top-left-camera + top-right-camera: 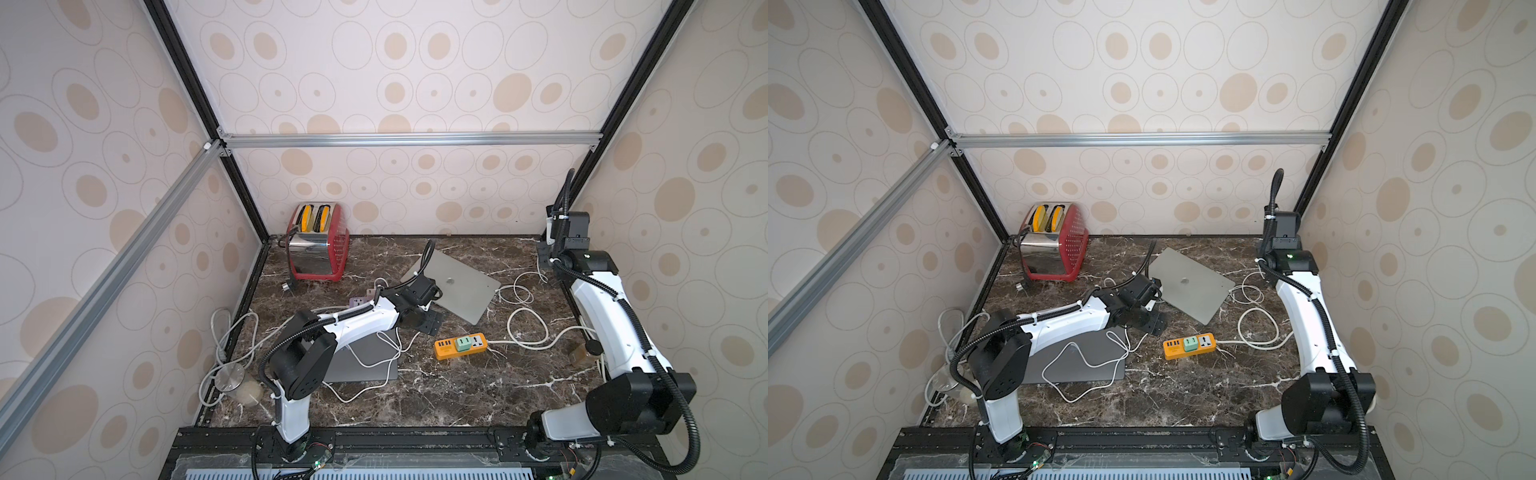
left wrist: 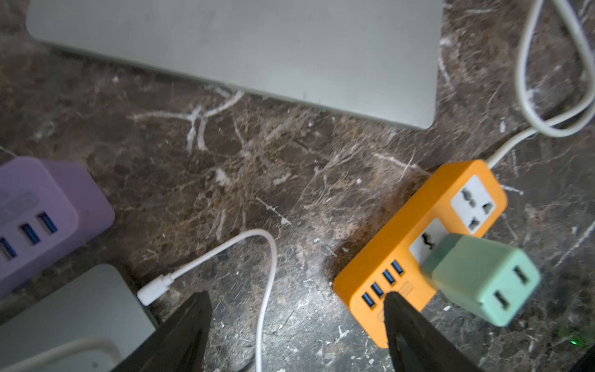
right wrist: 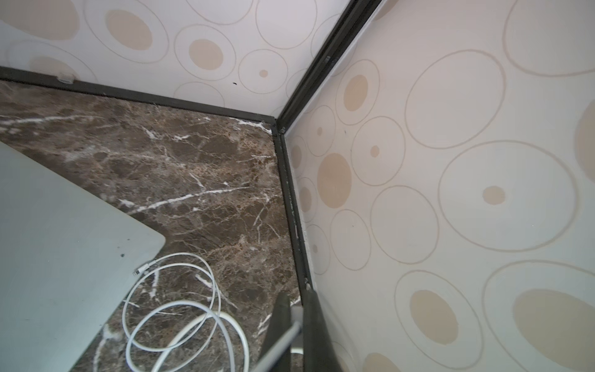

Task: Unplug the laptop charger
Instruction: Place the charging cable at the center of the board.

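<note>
The robot's right gripper will release the end of the white cable inside the white coil [image 1: 520, 297] [image 3: 193, 281] next to the corner of the silver laptop.
The laptop charger's white plug [image 2: 151, 291] sits against the edge of a dark grey laptop [image 2: 80, 309] at the table's front left [image 1: 361, 365]. Its thin white cable [image 2: 270, 257] loops away across the marble. My left gripper [image 2: 296, 294] hangs open just above the table, between that plug and an orange power strip [image 2: 402, 257]. One finger is close beside the plug, and the cable runs between the two fingers. Both top views show this gripper [image 1: 426, 323] [image 1: 1150, 322] past the laptop's far corner. My right gripper [image 3: 297, 293] is shut in the far right corner [image 1: 544, 253], by the wall.
A silver laptop [image 1: 453, 286] lies closed behind the left gripper. A green adapter [image 2: 476, 277] is plugged into the orange strip. A purple power strip [image 2: 38, 212], a red toaster [image 1: 318, 245], a lidded jar [image 1: 239, 384] and coiled white cables [image 3: 174, 302] lie around.
</note>
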